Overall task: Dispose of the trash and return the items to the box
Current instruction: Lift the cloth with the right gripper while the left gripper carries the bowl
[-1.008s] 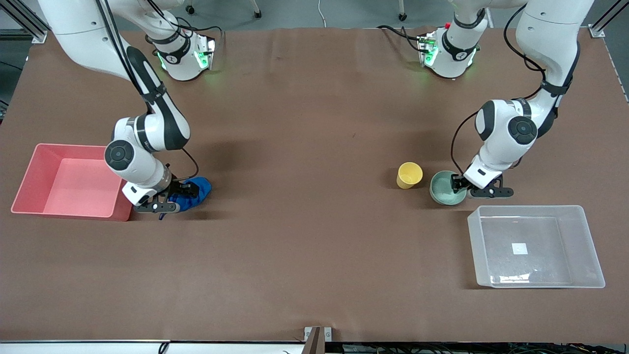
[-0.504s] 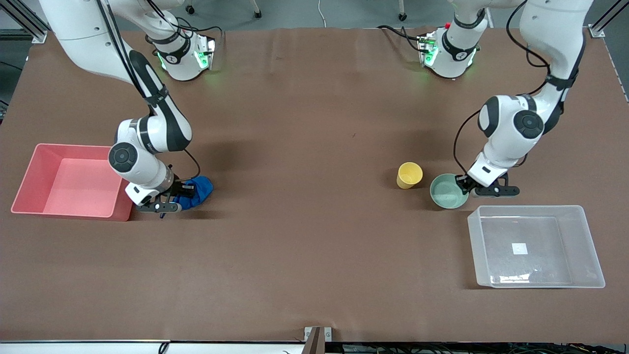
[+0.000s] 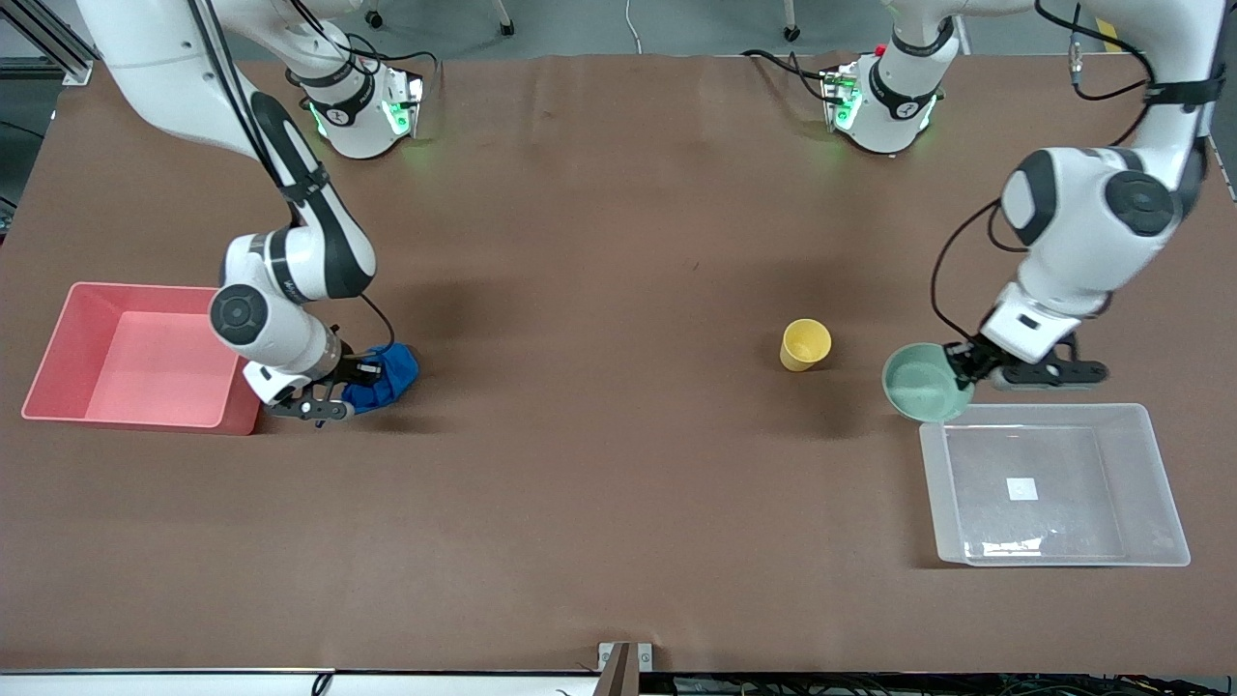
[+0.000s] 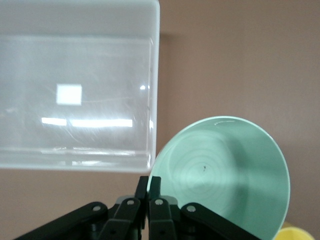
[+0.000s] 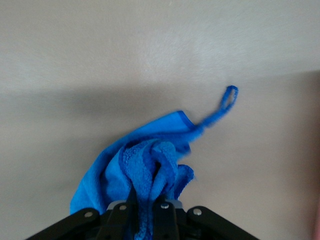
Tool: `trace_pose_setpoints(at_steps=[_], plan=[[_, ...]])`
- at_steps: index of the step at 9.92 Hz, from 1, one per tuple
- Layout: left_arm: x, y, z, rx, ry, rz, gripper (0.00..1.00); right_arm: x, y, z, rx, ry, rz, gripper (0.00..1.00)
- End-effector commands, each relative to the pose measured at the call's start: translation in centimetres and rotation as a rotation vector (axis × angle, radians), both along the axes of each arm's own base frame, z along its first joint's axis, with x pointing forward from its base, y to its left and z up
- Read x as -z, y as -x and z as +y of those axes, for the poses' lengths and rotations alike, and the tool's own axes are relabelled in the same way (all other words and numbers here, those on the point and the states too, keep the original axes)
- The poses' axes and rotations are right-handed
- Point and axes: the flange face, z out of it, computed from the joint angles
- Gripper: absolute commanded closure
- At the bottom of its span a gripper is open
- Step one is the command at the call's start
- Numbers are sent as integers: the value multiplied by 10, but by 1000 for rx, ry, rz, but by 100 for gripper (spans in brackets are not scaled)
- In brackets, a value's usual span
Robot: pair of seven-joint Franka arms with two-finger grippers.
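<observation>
My right gripper is to release the bright blue wad soon. It will drop it inside the pink bin (image 3: 199, 364), near the end that faces the yellow cup.
My left gripper (image 3: 966, 372) is shut on the rim of the pale mint-green bowl (image 3: 924, 384) and holds it tilted in the air beside the clear tub (image 3: 1053, 483), near the tub's corner; the left wrist view shows the bowl (image 4: 225, 175) and the tub (image 4: 75, 85). The yellow cup (image 3: 804, 344) stands on the table. My right gripper (image 3: 333, 391) is shut on the bright blue wad (image 3: 382, 377), low by the pink bin; the right wrist view shows the wad (image 5: 145, 170) hanging from the fingers with its thin tail.
The pink bin (image 3: 135, 356) sits at the right arm's end of the table, right beside my right gripper. The brown table (image 3: 599, 435) stretches between the bin and the tub.
My left gripper has lifted the bowl off the table and carried it away from the cup toward the clear tub. My right gripper with the blue wad has barely moved.
</observation>
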Motion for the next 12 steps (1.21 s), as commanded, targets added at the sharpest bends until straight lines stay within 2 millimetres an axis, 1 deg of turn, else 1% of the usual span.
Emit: trace_pose_setpoints(at_steps=[1,2,3,4,5,6,7,8,9,10,11,12], plan=[[15,-77,35,11,-14,54,100,-118,-18,-30,54,-8,16,100],[16,-102,53,3,12,52,100,-160,-24,-52,80,-6,40,100],[24,-121,82,36,14,58,100,-194,-23,-78,56,-8,69,100],[50,-129,111,60,15,92,100,-210,-15,-110,27,-13,79,100],[70,-137,128,87,2,99,100,-209,-8,-155,-5,-8,94,99],[88,-140,130,96,2,109,100,-197,0,-196,0,-17,112,98],[107,-141,133,96,-5,119,100,-189,8,-229,10,-20,102,98],[123,-140,140,85,-14,117,99,-171,16,-260,-29,-11,92,98],[139,-139,143,81,-20,121,98,-146,29,-286,-49,-15,69,98],[149,-139,143,78,-25,121,97,-113,37,-298,-52,-13,47,98],[157,-140,144,77,-33,112,96,-78,40,-308,-39,-12,33,97],[168,-136,146,72,-38,112,94,-56,41,-318,-41,-14,31,96]])
